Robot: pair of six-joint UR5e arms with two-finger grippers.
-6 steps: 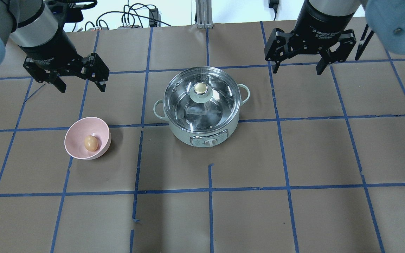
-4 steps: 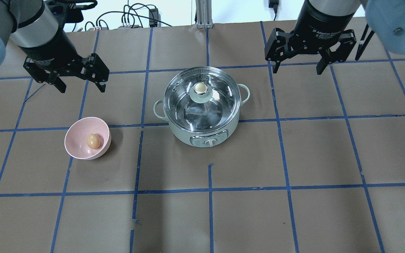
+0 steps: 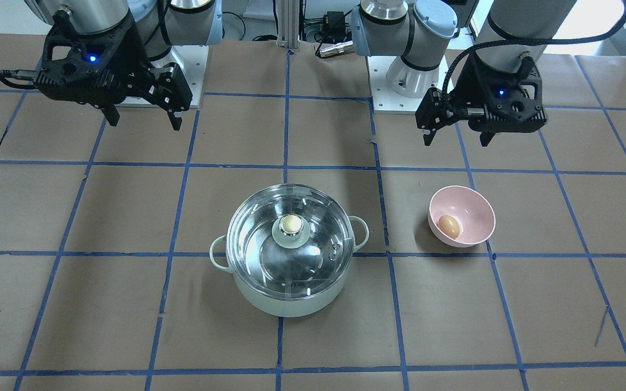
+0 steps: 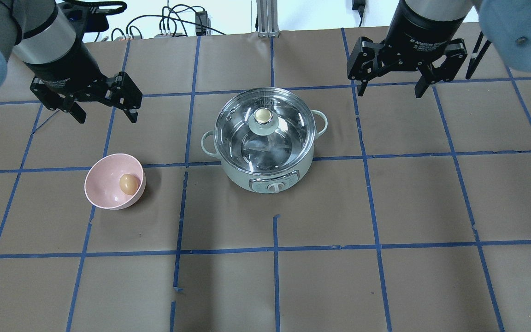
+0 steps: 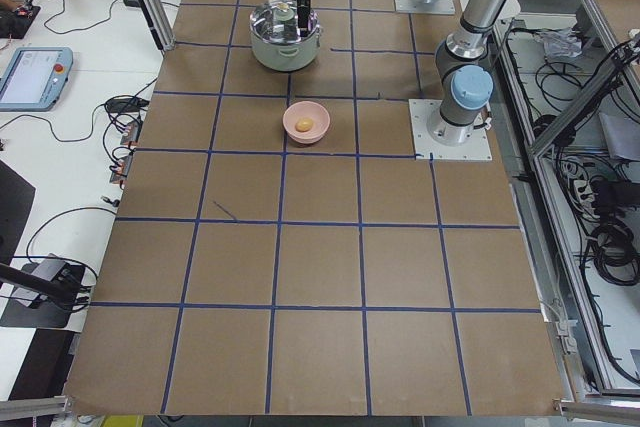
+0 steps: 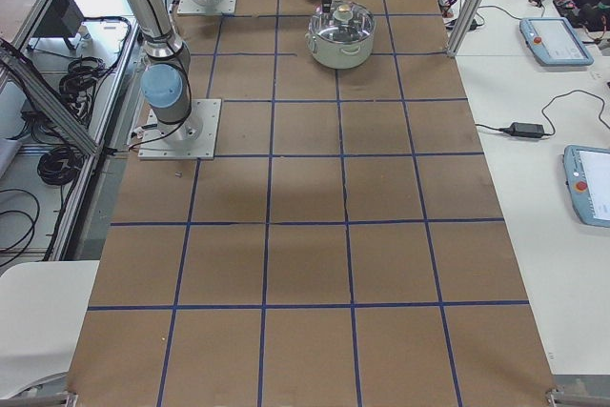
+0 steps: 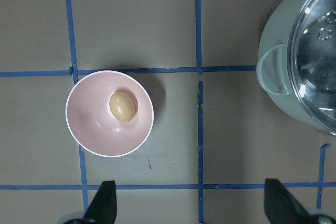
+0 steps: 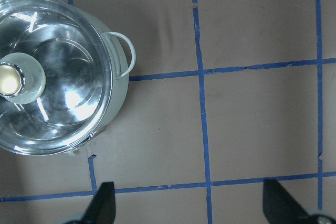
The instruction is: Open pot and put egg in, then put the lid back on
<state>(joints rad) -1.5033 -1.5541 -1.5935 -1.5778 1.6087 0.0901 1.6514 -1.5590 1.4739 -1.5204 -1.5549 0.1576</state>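
Observation:
Next, my right gripper goes to the glass lid's cream-gold knob [image 3: 291, 225] [image 8: 10, 80] and closes there, because the lid has to come off the pot.
The mint-green pot [image 4: 265, 177] stands mid-table with the glass lid [image 4: 288, 122] on it, its cream-gold knob [image 4: 261, 115] up. The pot also shows in the front view [image 3: 286, 298] and the right wrist view [image 8: 118, 85]. The tan egg [image 4: 128, 183] lies in a pink bowl [image 4: 102, 186] left of the pot; it also shows in the left wrist view [image 7: 122, 106]. My left gripper [image 4: 105, 114] hangs open and empty above the table behind the bowl. My right gripper [image 4: 389, 89] hangs open and empty behind and right of the pot.
The table is brown paper with a grid of blue tape lines [image 4: 274, 249]. Cables and a post [image 4: 265, 18] lie along the far edge. The arm bases [image 3: 400, 81] sit on plates at the robot's side.
The egg has rolled a little to the right inside the pink bowl. My left gripper has shifted very slightly; the right gripper, pot and lid have not moved.

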